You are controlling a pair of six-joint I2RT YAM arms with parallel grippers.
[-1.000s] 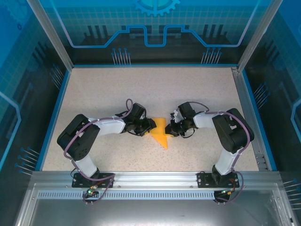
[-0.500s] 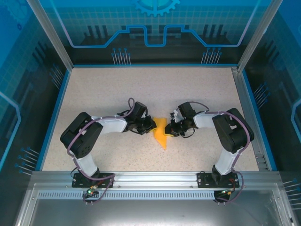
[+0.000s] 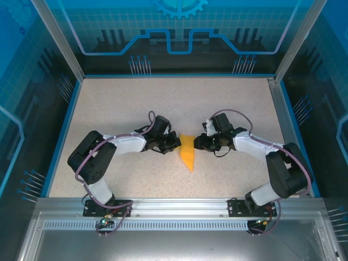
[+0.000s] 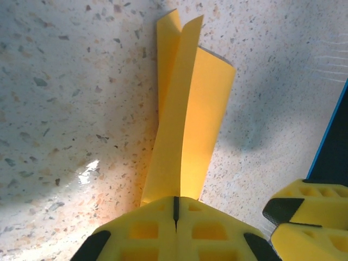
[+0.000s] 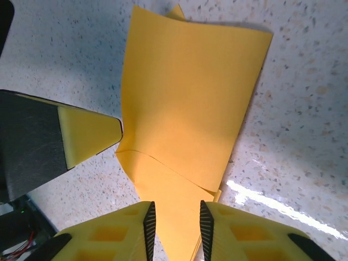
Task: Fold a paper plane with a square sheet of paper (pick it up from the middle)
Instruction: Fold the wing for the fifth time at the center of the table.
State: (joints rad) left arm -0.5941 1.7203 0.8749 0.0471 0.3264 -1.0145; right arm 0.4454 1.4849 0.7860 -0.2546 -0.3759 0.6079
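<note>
My left gripper is pinching just the middle of the paper's folded edge. Next, my right gripper comes round and pinches that edge along to the paper's near tip point(image 3: 191, 168).
The orange-yellow paper point(image 3: 187, 154) lies folded into a narrow pointed shape in the middle of the table, tip toward the near edge. My left gripper point(image 3: 175, 143) meets it from the left and is shut on its edge. In the left wrist view the yellow jaws are pressed together at the left gripper point(image 4: 175, 200), with the creased paper point(image 4: 190, 109) running away from them. My right gripper point(image 3: 197, 143) faces it from the right. In the right wrist view the right gripper point(image 5: 174, 220) is open, with the paper point(image 5: 185, 109) lying between its fingers.
The speckled table point(image 3: 125, 103) is ringed by a blue rim, with an aluminium rail point(image 3: 174, 206) along the near edge. The two grippers stand almost tip to tip: a left fingertip point(image 5: 89, 133) shows beside the paper in the right wrist view.
My left gripper has closed onto the paper's edge. My right gripper has let go and opened, and the right arm's elbow has swung out to the right.
</note>
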